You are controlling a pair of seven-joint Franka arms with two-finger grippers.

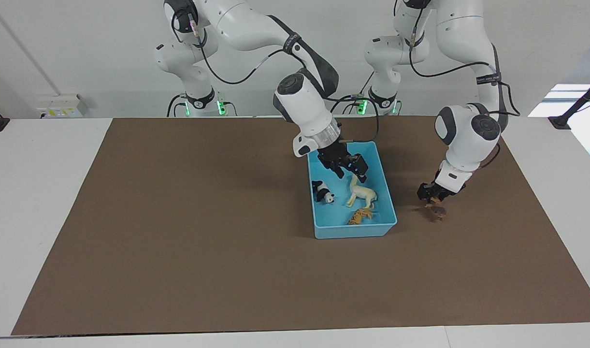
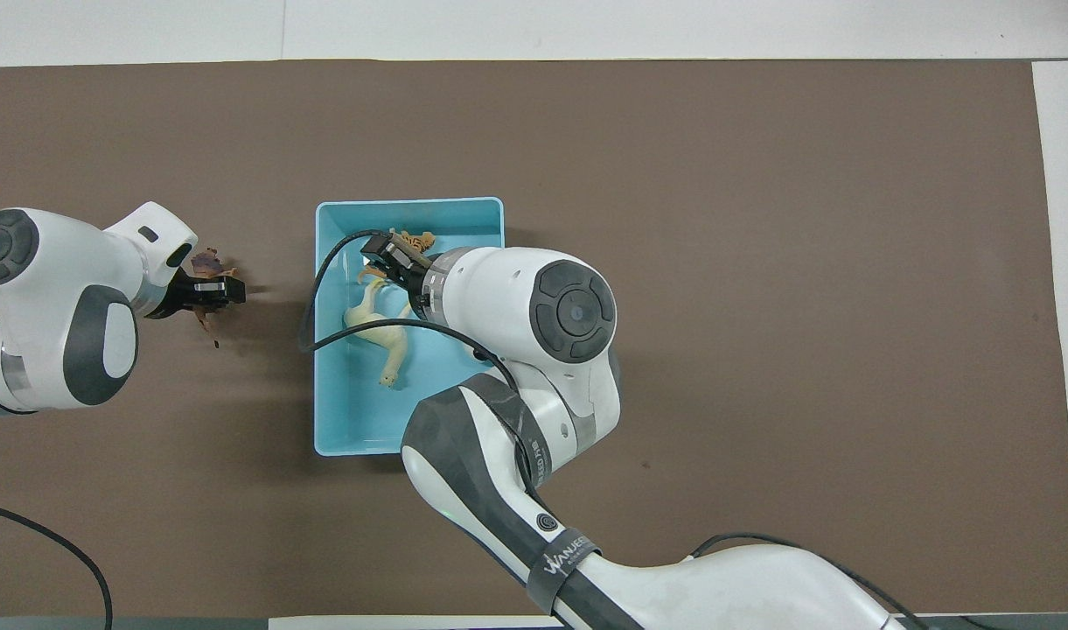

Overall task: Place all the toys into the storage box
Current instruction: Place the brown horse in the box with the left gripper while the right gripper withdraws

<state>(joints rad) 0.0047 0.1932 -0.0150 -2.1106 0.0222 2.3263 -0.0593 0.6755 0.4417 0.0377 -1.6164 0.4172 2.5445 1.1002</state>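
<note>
The robot's left gripper should release the dark brown lion in the light blue storage box (image 2: 443,292) next to the cat and llama.
The light blue storage box (image 1: 342,143) stands mid-table on the brown mat. In it are the black-and-white panda (image 1: 323,192), the cream llama (image 1: 362,195) and the tan-orange spotted cat (image 1: 360,216), which lies on its side at the end farthest from the robots. My right gripper (image 1: 350,167) hangs open and empty over the box. In the overhead view (image 2: 390,255) it is above the cat (image 2: 417,240) and the llama (image 2: 385,331), and my right arm hides the panda. My left gripper (image 1: 432,195) is shut on the dark brown lion (image 1: 437,211), just above the mat beside the box (image 2: 408,203).
The brown mat (image 1: 203,241) covers most of the white table (image 1: 43,193). A wall socket box (image 1: 60,105) and black clamps (image 1: 560,122) sit at the table's edge nearest the robots.
</note>
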